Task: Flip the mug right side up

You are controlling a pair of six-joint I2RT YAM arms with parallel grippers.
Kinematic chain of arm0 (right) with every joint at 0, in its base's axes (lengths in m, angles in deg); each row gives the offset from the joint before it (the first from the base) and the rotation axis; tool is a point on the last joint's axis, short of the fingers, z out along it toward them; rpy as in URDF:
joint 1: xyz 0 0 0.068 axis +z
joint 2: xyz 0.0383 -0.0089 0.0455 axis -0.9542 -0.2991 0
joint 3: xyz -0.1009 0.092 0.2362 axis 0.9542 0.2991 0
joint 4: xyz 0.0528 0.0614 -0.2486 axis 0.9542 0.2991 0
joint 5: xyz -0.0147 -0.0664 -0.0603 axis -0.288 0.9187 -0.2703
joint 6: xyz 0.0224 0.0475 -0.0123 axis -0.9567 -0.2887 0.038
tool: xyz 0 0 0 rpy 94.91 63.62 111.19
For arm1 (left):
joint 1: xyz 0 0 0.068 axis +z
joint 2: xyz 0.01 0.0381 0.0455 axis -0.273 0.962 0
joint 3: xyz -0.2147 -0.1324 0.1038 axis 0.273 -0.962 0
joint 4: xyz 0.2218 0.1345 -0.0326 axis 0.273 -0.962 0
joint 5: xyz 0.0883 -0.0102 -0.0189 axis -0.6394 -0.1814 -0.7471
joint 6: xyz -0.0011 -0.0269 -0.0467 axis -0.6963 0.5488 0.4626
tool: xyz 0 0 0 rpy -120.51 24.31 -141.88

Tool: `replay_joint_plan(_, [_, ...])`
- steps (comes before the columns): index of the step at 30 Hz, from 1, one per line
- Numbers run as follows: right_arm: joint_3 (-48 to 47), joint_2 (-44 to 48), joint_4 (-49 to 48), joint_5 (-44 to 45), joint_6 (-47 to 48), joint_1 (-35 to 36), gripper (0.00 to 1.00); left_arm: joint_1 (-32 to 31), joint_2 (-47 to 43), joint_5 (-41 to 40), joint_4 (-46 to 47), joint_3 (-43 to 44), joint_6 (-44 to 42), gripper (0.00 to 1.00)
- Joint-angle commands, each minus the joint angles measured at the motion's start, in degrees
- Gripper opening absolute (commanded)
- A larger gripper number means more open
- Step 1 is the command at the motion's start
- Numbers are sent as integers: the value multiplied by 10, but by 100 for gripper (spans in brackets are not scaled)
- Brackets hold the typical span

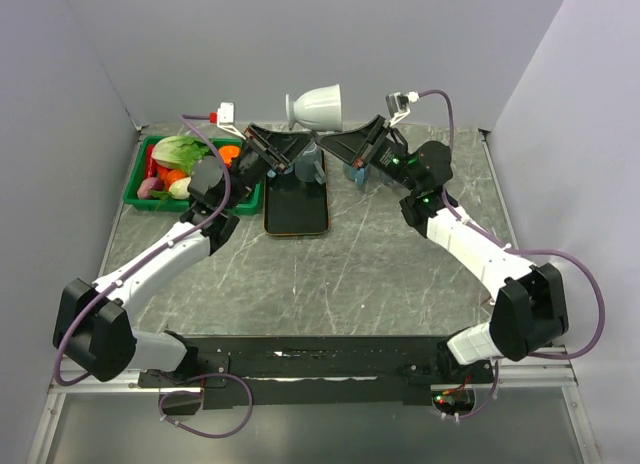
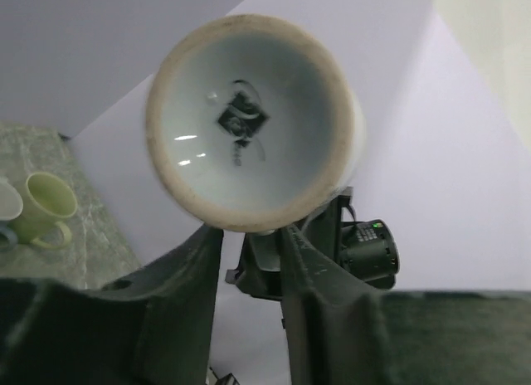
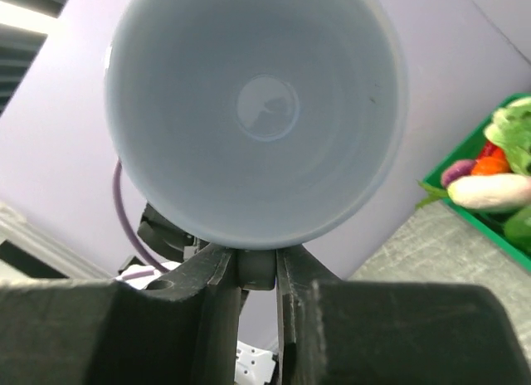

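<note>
My right gripper is going to let go of the mug on the marble (image 1: 454,173) next to the green mug, farther away from the black tray.
The mug (image 1: 318,105), pale grey-white, hangs on its side in the air near the back wall, its foot to the left and its mouth to the right. In the left wrist view I face its cream-rimmed foot (image 2: 249,124). The right wrist view looks straight into its open mouth (image 3: 257,111). My right gripper (image 3: 257,265) is shut on a dark part at the mug's lower edge, and it reaches in from the right (image 1: 326,138). My left gripper (image 2: 249,236) stands just under the foot with its jaws a little apart, coming in from the left (image 1: 298,137).
A green tray (image 1: 139,196) of vegetables sits at the back left. A black tray (image 1: 296,206) lies in the middle, with grey-blue mugs (image 1: 310,167) behind it. A green mug (image 2: 46,204) stands on the marble tabletop. The walls are close behind and at both sides.
</note>
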Motion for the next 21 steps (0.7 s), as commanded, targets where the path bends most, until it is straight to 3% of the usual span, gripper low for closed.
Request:
replay_joint_plan(1, [-3, 30, 67, 92, 68, -9, 0, -29, -37, 76, 11, 10, -50, 52])
replay_joint_plan(3, [-7, 46, 106, 102, 100, -11, 0, -29, -43, 67, 0, 5, -57, 76])
replay_joint_plan(7, [-20, 75, 197, 144, 173, -21, 0, -29, -49, 65, -36, 5, -71, 98])
replay_joint_plan(12, [-33, 112, 298, 207, 244, -48, 0, -29, -58, 64, -72, 0, -92, 96])
replay_joint_plan(16, [-71, 123, 437, 268, 333, -80, 0, -29, -58, 50, -141, 19, -128, 96])
replay_joint_plan(21, [-96, 119, 570, 336, 390, -173, 0, -29, -43, 23, -260, 66, -163, 96])
